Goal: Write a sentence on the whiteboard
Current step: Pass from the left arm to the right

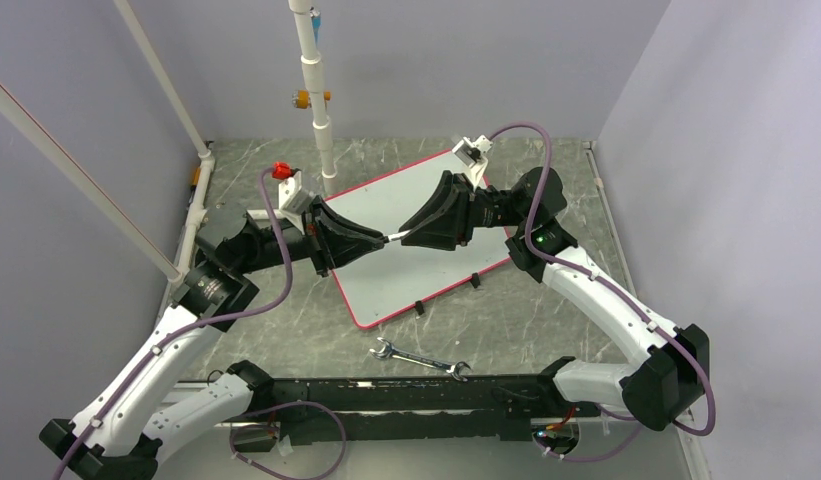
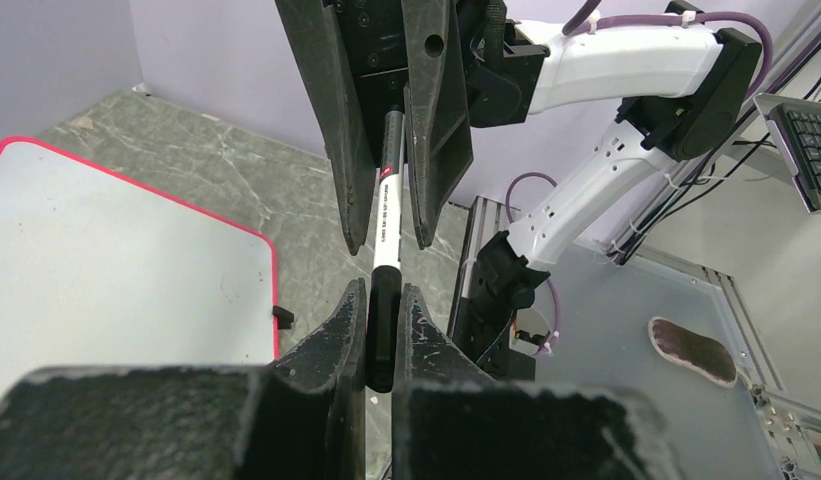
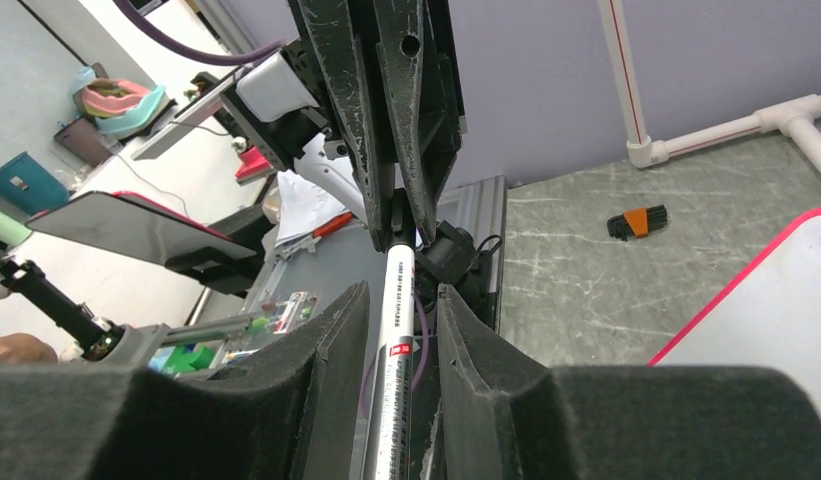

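With my right gripper open around the marker's white body, it should close there before my left gripper opens, retakes the black cap [image 2: 383, 325] and pulls it off.
The whiteboard [image 1: 416, 275] [image 2: 106, 260] [image 3: 776, 310] lies tilted on the table, white with a red rim; no sentence shows on its visible surface. Above it the two grippers meet tip to tip around one marker [image 1: 394, 237] [image 2: 388, 225] [image 3: 398, 330], which has a white barrel and a black cap [image 2: 383, 330]. My left gripper [image 1: 379, 241] [image 2: 384, 290] is shut on the black cap end. My right gripper [image 1: 408, 234] [image 3: 403, 290] straddles the white barrel, its fingers standing a little apart from it with a gap showing on one side.
A metal wrench [image 1: 421, 358] lies on the table in front of the board. A white pipe stand [image 1: 316, 90] rises behind the board's far corner. A black and orange hex-key set [image 3: 636, 220] lies on the table near the left wall.
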{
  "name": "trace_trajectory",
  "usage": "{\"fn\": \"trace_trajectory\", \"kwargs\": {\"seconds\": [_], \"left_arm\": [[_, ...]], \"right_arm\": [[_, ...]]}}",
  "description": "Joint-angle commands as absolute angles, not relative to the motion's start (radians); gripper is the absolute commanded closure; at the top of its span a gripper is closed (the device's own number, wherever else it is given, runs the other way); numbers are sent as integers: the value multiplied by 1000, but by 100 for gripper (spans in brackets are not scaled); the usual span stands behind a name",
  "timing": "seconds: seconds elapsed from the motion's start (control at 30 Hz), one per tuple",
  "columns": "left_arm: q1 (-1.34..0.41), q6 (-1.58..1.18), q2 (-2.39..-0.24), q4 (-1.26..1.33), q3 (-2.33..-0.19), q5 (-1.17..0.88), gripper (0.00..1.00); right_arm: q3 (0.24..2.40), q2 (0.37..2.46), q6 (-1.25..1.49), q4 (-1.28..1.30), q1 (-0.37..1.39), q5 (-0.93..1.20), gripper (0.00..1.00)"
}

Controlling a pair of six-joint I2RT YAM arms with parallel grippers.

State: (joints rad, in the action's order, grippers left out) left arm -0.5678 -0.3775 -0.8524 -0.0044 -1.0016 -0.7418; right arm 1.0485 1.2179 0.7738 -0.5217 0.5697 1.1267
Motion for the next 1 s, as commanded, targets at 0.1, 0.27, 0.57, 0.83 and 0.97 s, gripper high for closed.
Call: {"fn": "trace_trajectory", "kwargs": {"seconds": [0.1,0.27,0.57,0.83,0.97], "left_arm": [[-551,-345,-856,2,-993,-735,100],[-550,-339,-865,-30,-995,-747,100],[-549,-338,-873,-31,-994,-758,100],[-550,-332,-876,-37,-993,-751,100],[-548,-318,-875,-62,-1006,-736,87]], "right_arm": [[1094,1209,765,-577,591,1137,66],[1095,1214,774,-589,596,1134,66],[1103,1226,758,-574,616,1120,74],[1101,1229,744,-561,624,1113,100],[1092,1218,718,-532,624,1095,100]]}}
